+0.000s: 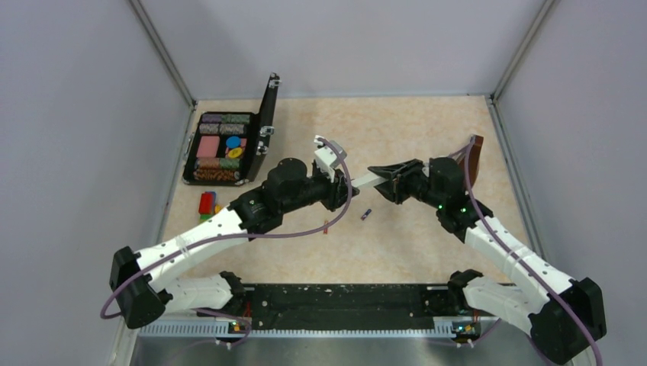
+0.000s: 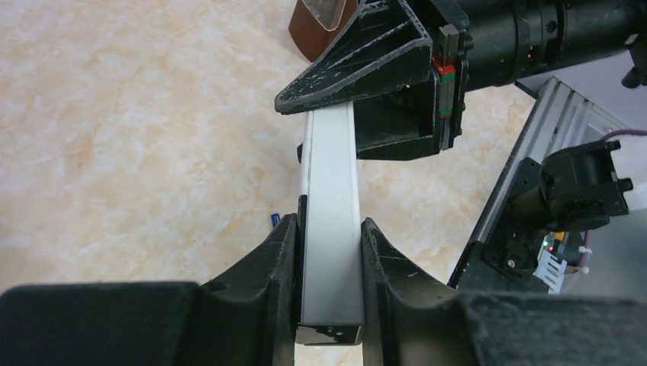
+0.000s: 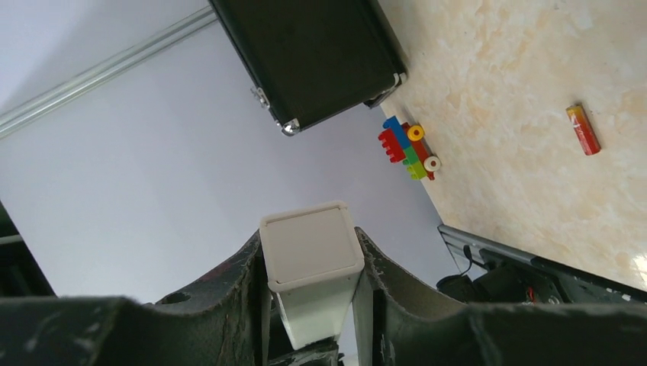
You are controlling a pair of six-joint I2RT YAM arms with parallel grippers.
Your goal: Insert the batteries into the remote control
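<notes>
The remote control lies at a steep slant across my right gripper, so my right gripper will open, turn in line with it and take the remote control's end (image 2: 329, 123) while my left gripper holds it.
The white remote control (image 1: 366, 181) hangs level above the table, held at both ends. My left gripper (image 1: 341, 187) is shut on its dark-tipped end, both fingers pressed to its sides in the left wrist view (image 2: 328, 225). My right gripper (image 1: 384, 177) is shut on the other end, whose square white cap (image 3: 313, 259) faces the right wrist camera. A dark purple battery (image 1: 366, 214) lies on the table just below the remote control. It peeks out beside my left finger (image 2: 273, 221). A reddish battery (image 3: 583, 129) lies further left (image 1: 326, 226).
An open black case (image 1: 225, 145) of coloured chips stands at the back left, its lid upright. Stacked toy blocks (image 1: 207, 204) lie in front of it. A brown wooden metronome (image 1: 474, 160) stands behind my right arm. Grey walls enclose three sides.
</notes>
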